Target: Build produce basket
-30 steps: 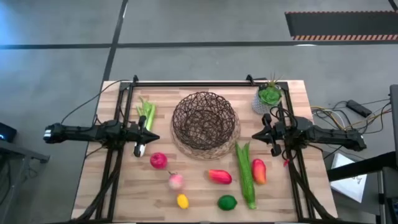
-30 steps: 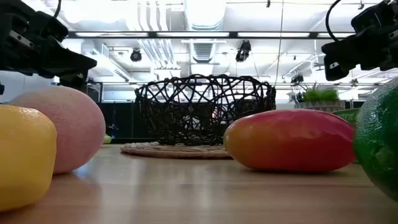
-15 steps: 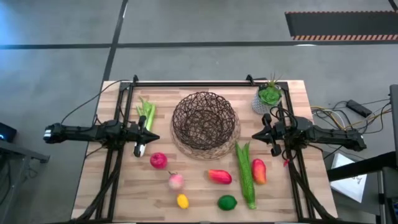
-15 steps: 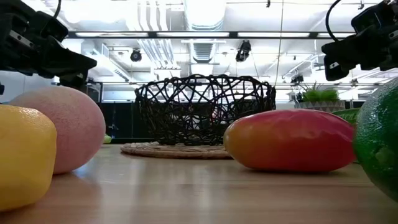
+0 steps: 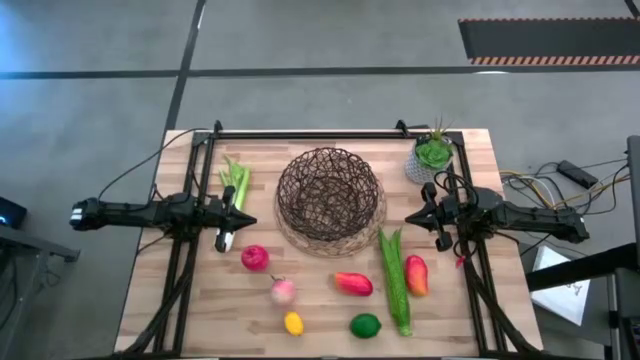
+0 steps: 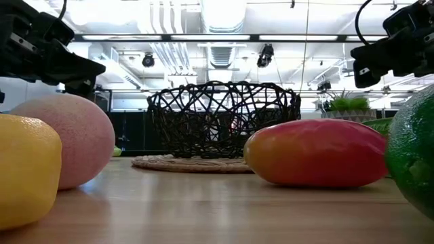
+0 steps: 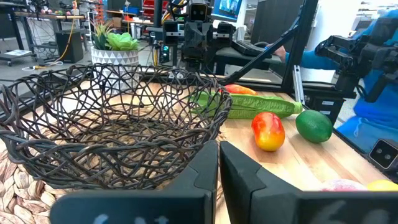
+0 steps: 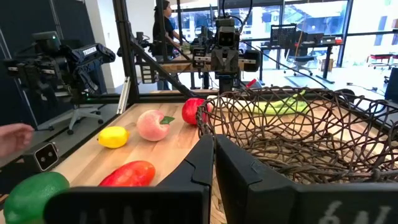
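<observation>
Next, my left gripper goes to grip the celery's middle green stalks (image 5: 240, 193), between leaves and white base.
The dark wire basket (image 5: 330, 198) stands on its pale woven base at the table's middle, with nothing inside. The celery (image 5: 236, 180) lies to its left. The long green vegetable (image 5: 395, 280) and a red-orange fruit (image 5: 416, 275) lie right of centre, toward the near edge. Another red-orange fruit (image 5: 353, 284), the red fruit (image 5: 255, 258), pink fruit (image 5: 283, 291), lemon (image 5: 293, 323) and lime (image 5: 365, 325) sit along the near side. My left gripper (image 5: 250, 221) hovers shut just left of the basket. My right gripper (image 5: 410, 219) hovers shut just right of it. Both point at the basket.
A small grey pot with a green plant (image 5: 433, 155) stands at the far right corner, behind my right arm. A black frame rail (image 5: 310, 133) runs along the far edge. Bare wood lies between the basket and the fruits. A person's hand (image 8: 13, 137) shows beyond the table.
</observation>
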Available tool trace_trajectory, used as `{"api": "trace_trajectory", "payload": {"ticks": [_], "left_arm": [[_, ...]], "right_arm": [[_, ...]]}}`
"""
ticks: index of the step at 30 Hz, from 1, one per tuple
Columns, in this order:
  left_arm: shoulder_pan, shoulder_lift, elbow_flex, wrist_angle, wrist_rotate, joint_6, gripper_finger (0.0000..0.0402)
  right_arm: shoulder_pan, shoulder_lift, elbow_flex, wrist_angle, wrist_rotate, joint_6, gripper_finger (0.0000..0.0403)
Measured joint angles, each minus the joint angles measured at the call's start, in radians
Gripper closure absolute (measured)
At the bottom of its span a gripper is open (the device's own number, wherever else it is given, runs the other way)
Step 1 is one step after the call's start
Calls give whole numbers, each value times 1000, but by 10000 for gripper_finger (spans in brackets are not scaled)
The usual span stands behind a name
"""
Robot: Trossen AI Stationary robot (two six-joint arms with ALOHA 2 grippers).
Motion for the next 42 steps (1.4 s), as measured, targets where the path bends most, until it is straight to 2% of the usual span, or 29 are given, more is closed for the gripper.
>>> {"api": "trace_trajectory", "payload": {"ticks": [21, 24, 31, 35, 39, 42], "left_arm": [[0, 0, 0, 25, -7, 3, 401], [0, 0, 0, 108, -21, 3, 401], [0, 0, 0, 475, -44, -1, 401], [0, 6, 0, 617, -38, 21, 402], [-2, 61, 7, 660, -44, 22, 401], [-17, 165, 58, 636, -124, 7, 402]], "right_arm": [[0, 0, 0, 0, 0, 0, 394], [0, 0, 0, 0, 0, 0, 394], [0, 0, 0, 0, 0, 0, 394], [0, 0, 0, 0, 0, 0, 394], [0, 0, 0, 0, 0, 0, 394], [0, 0, 0, 0, 0, 0, 394]]}}
